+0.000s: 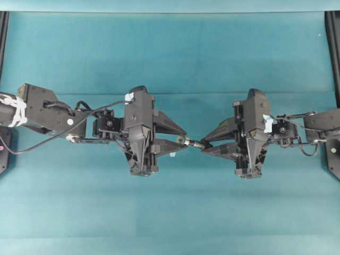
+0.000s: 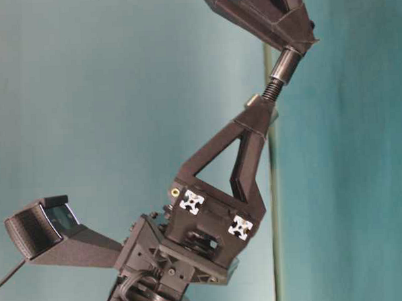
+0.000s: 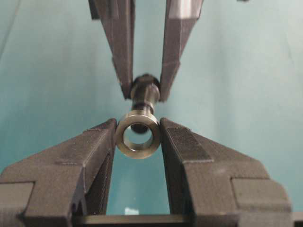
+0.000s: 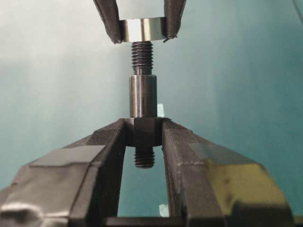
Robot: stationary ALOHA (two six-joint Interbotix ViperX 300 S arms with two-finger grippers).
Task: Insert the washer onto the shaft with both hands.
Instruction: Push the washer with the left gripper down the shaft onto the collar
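The washer, now held in the air above the mat, will be released by my left gripper on the shaft, where I should leave it up (image 1: 194, 144) (image 3: 143, 106) against the shaft's thick hex collar.
My left gripper (image 1: 185, 141) is shut on the washer (image 3: 138, 151), a silvery ring pinched by its sides between the two fingertips. My right gripper (image 1: 205, 145) is shut on the shaft (image 4: 143, 97), gripping its thick hex collar with the threaded end pointing at the washer (image 4: 142, 29). Both are held in the air above the mat, tip to tip. In the right wrist view the thread reaches the ring's near face. In the left wrist view the dark tip of the shaft (image 3: 144, 94) shows through the upper part of the hole, slightly high of centre. How far the tip is inside I cannot tell.
A teal mat (image 1: 170, 53) covers the table under both arms. Black frame posts stand at the far left (image 1: 4, 32) and far right (image 1: 333, 32) edges. Cables trail along the left arm (image 1: 48, 138).
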